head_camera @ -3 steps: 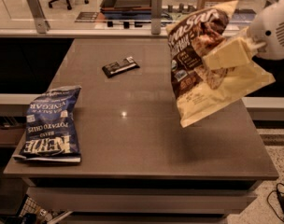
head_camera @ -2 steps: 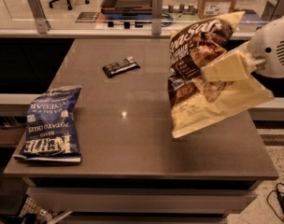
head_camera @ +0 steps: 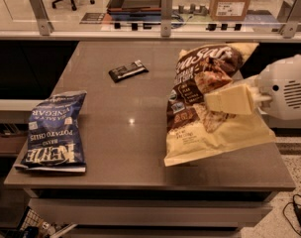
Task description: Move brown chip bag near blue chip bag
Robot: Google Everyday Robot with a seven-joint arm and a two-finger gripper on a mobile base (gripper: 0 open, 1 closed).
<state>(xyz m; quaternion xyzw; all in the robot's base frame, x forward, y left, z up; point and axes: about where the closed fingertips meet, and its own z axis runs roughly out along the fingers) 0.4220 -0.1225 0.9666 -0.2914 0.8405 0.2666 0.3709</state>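
Observation:
My gripper has the brown chip bag. Next, I let go of it on the front middle of the table (head_camera: pixel 170 131), beside the blue chip bag.
The brown chip bag (head_camera: pixel 200 90) is pale tan with a dark brown panel and hangs tilted over the right half of the table. My gripper (head_camera: pixel 225 102) comes in from the right and is shut on the bag's middle, its cream fingers (head_camera: pixel 232 99) pressed on the front face. The bag's lower corner is at or just above the tabletop. The blue chip bag (head_camera: pixel 54 132) lies flat at the table's front left corner, well apart from the brown bag.
A small dark candy bar (head_camera: pixel 127 71) lies at the back middle of the brown table (head_camera: pixel 125 152). A glass rail with metal posts (head_camera: pixel 165 14) runs along the far edge. A cardboard box (head_camera: pixel 231 1) stands beyond it.
My gripper has carried the brown chip bag lower and to the left, toward the table's middle. The blue bag and candy bar have not moved.

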